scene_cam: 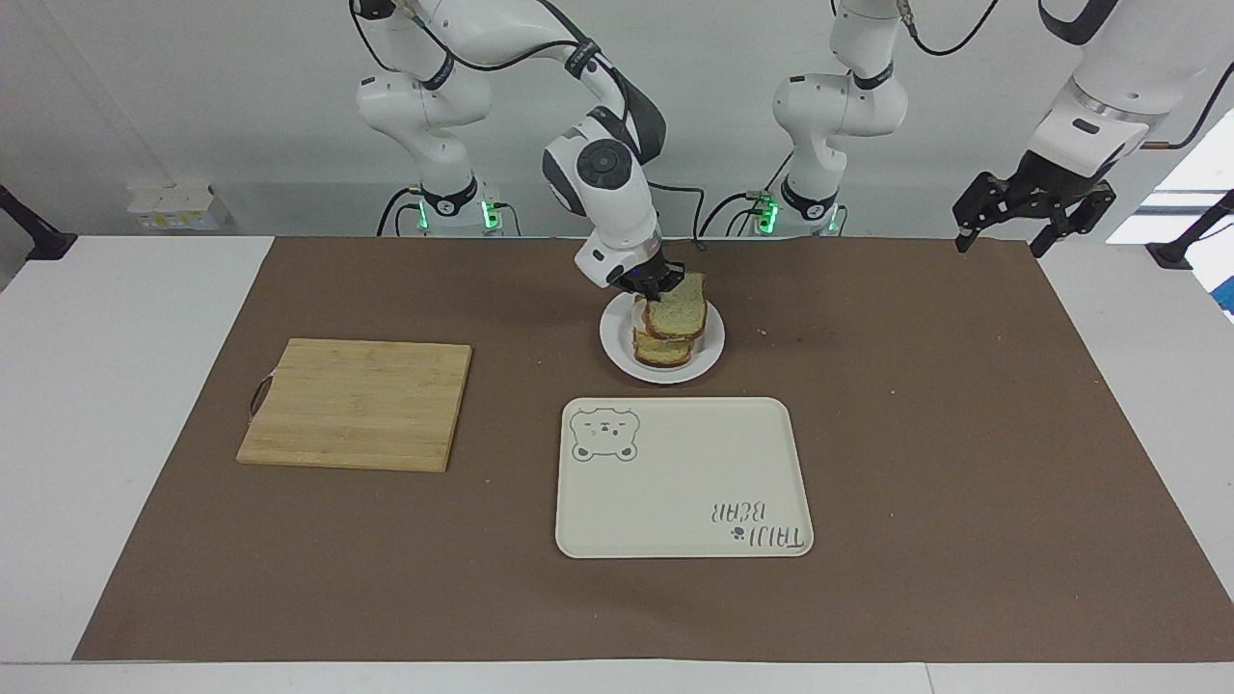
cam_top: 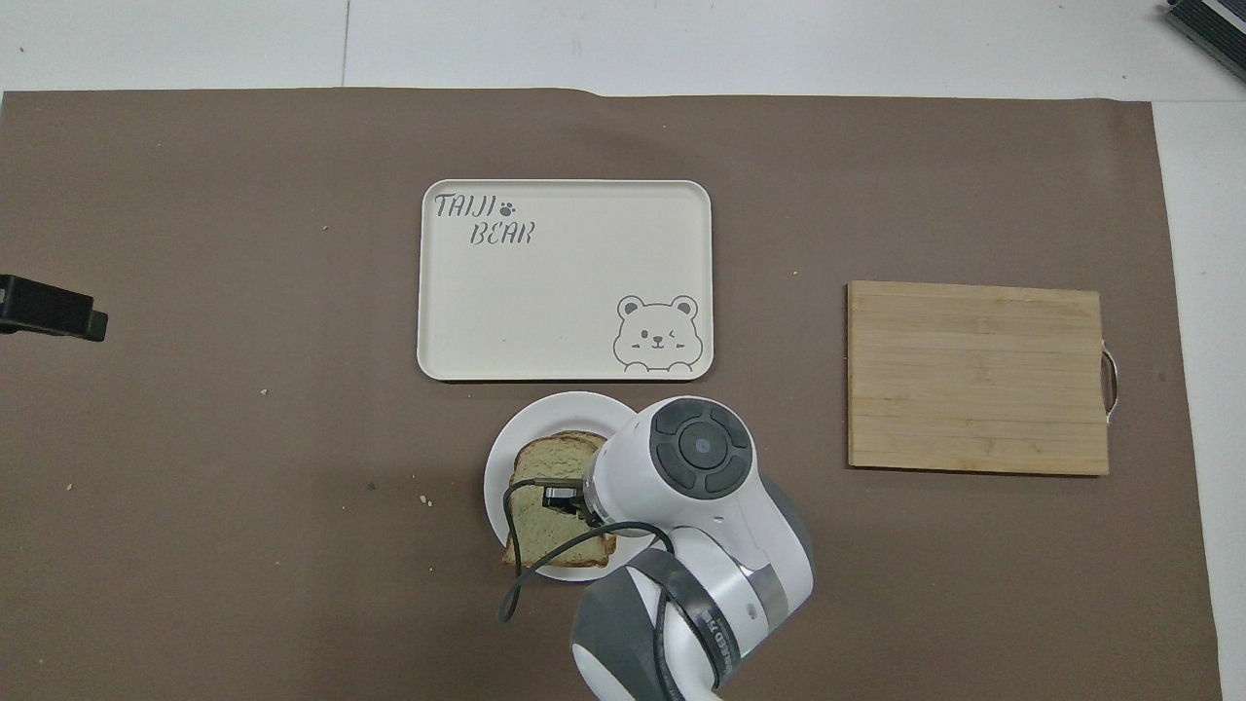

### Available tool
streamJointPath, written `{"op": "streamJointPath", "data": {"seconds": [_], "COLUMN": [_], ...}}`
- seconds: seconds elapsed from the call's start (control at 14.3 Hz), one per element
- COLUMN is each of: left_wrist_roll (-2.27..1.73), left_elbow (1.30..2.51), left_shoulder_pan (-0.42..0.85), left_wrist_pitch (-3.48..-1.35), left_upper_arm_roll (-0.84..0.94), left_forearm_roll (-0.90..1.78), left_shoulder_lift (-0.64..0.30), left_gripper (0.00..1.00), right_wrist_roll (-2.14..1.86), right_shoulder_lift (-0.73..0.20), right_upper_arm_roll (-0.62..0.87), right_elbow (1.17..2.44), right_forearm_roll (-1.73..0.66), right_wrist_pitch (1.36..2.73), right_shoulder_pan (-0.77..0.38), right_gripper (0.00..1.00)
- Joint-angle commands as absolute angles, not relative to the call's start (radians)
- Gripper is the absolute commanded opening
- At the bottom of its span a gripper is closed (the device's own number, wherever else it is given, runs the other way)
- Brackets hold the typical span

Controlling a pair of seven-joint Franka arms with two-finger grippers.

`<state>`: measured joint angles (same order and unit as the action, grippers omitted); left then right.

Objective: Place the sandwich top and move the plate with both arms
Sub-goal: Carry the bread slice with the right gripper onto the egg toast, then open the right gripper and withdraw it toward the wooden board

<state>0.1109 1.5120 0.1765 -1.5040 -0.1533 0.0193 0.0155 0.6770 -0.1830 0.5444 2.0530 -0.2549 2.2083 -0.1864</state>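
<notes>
The robot's right gripper will release the sandwich top on the lower slice on the white plate (cam_top: 568,507), so that it covers the fried egg.
My right gripper (scene_cam: 661,282) is shut on one end of the sandwich top (scene_cam: 678,310), a pale speckled slice with a brown crust. The slice is tilted, its held end higher, right over the lower slice (scene_cam: 661,354) on the white plate (scene_cam: 710,359). The fried egg is hidden under it. In the overhead view the right gripper (cam_top: 559,498) and its arm cover part of the sandwich top (cam_top: 541,531) and of the plate (cam_top: 505,448). My left gripper (scene_cam: 1030,228) is open and empty, raised over the left arm's end of the table, where that arm waits; its tip shows in the overhead view (cam_top: 51,310).
A cream tray with a bear drawing (scene_cam: 675,520) (cam_top: 565,292) lies just farther from the robots than the plate. A bamboo cutting board (scene_cam: 357,405) (cam_top: 973,380) lies toward the right arm's end of the table. A brown mat covers the table.
</notes>
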Motion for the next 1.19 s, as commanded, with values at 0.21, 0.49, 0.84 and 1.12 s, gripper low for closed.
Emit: {"op": "streamJointPath", "data": {"seconds": [0.21, 0.49, 0.84, 1.12], "left_wrist_roll": [0.121, 0.121, 0.121, 0.121], "left_elbow": [1.508, 1.508, 1.508, 1.508], "left_shoulder_pan": [0.176, 0.176, 0.176, 0.176], "left_wrist_pitch": [-1.491, -1.491, -1.491, -1.491], "left_upper_arm_roll": [-0.155, -0.155, -0.155, -0.155], "left_forearm_roll": [0.009, 0.009, 0.009, 0.009], "left_shoulder_lift": [0.021, 0.021, 0.021, 0.021], "left_gripper": [1.00, 1.00, 1.00, 1.00], "right_wrist_roll": [0.635, 0.632, 0.627, 0.632], "right_shoulder_lift": [-0.199, -0.212, -0.224, -0.204], "right_upper_arm_roll": [0.543, 0.543, 0.543, 0.540], "right_elbow": [2.086, 2.100, 2.092, 2.059], "right_forearm_roll": [-0.265, -0.265, -0.265, -0.158], "right_wrist_pitch": [2.267, 2.272, 2.266, 2.237], "right_shoulder_pan": [-0.184, -0.179, -0.166, -0.169], "right_gripper": [0.00, 0.00, 0.51, 1.00]}}
